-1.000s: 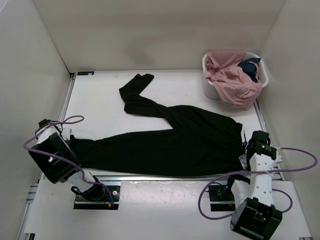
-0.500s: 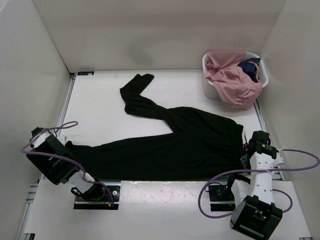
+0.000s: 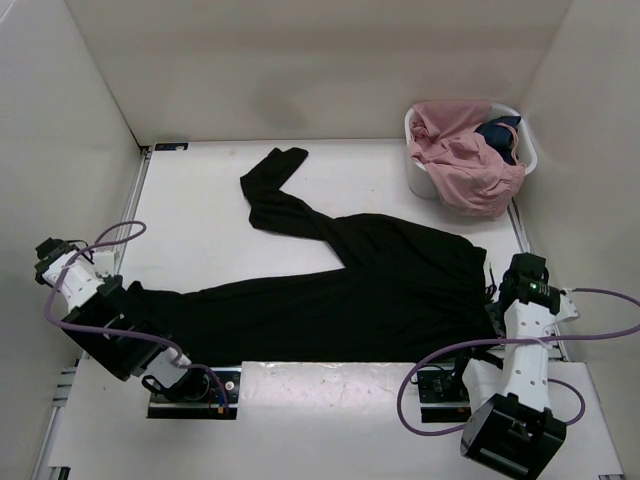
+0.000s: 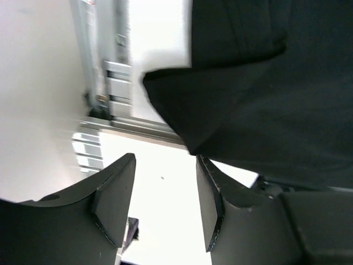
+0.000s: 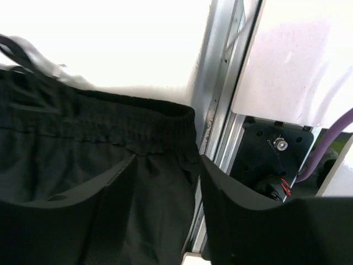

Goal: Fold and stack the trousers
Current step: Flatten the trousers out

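Observation:
The front leg's cuff is folded crooked; left gripper should take its near corner (image 4: 192, 144) and flatten it before bringing the back leg over.
The black trousers (image 3: 370, 285) lie flat across the table. Their waistband (image 5: 110, 124) is at the right; one leg runs along the front edge to the left, the other angles to the back left. My left gripper (image 3: 128, 298) hangs by the front leg's cuff (image 4: 231, 110). In the left wrist view this gripper (image 4: 164, 165) is open, with only white surface between its fingers. My right gripper (image 3: 497, 295) stands over the waistband's near corner; in the right wrist view this gripper (image 5: 166, 160) is open, and the fabric lies loose below and between its fingers.
A white basket (image 3: 416, 178) at the back right holds a pink garment (image 3: 465, 165) and a dark blue garment (image 3: 500, 135). An aluminium rail (image 3: 330, 355) runs along the table's front edge. White walls close in on the left, back and right.
Both grippers have opened and let go of the trousers. The left arm has drawn back to the left from the cuff. The right wrist has shifted slightly away from the waistband.

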Robot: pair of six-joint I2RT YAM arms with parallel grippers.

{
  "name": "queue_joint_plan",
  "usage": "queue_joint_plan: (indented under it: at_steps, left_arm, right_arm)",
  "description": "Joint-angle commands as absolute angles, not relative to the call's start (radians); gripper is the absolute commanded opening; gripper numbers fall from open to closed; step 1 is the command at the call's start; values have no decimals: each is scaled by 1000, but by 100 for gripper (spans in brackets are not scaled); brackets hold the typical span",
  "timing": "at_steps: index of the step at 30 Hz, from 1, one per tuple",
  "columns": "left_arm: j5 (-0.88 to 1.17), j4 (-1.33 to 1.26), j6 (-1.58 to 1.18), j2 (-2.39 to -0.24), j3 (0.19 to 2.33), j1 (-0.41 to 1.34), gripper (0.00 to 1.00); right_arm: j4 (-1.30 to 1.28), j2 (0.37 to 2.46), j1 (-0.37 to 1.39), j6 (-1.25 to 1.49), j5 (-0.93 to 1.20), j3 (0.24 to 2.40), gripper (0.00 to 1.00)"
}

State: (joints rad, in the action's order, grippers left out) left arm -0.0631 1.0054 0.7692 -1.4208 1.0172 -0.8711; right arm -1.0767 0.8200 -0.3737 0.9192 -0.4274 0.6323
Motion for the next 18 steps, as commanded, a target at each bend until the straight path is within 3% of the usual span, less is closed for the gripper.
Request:
queue_joint_plan:
  at_steps: [1, 5, 12, 15, 16, 17, 18]
  left_arm:
    - [-60, 1066, 770, -1442, 1026, -870, 59]
    - [26, 1017, 785, -1442, 993, -870, 60]
    - [-147, 818, 716, -1584, 934, -848, 60]
    - [-147, 795, 693, -1620, 923, -848, 58]
    - [-147, 785, 693, -1631, 911, -848, 53]
    - [-147, 785, 693, -1631, 911, -848, 32]
    - [-147, 785, 684, -1618, 902, -848, 20]
  right_arm:
    - [-1111, 821, -379, 885, -479, 718, 55]
    - [-1002, 821, -379, 803, -387, 738, 59]
    - [-887, 954, -278, 744, -224, 718, 61]
    - [-829, 1005, -177, 770, -215, 695, 53]
    - [-816, 1017, -148, 784, -238, 695, 47]
    - [-807, 1046, -94, 813, -254, 695, 44]
    - [-807, 1063, -75, 831, -287, 686, 34]
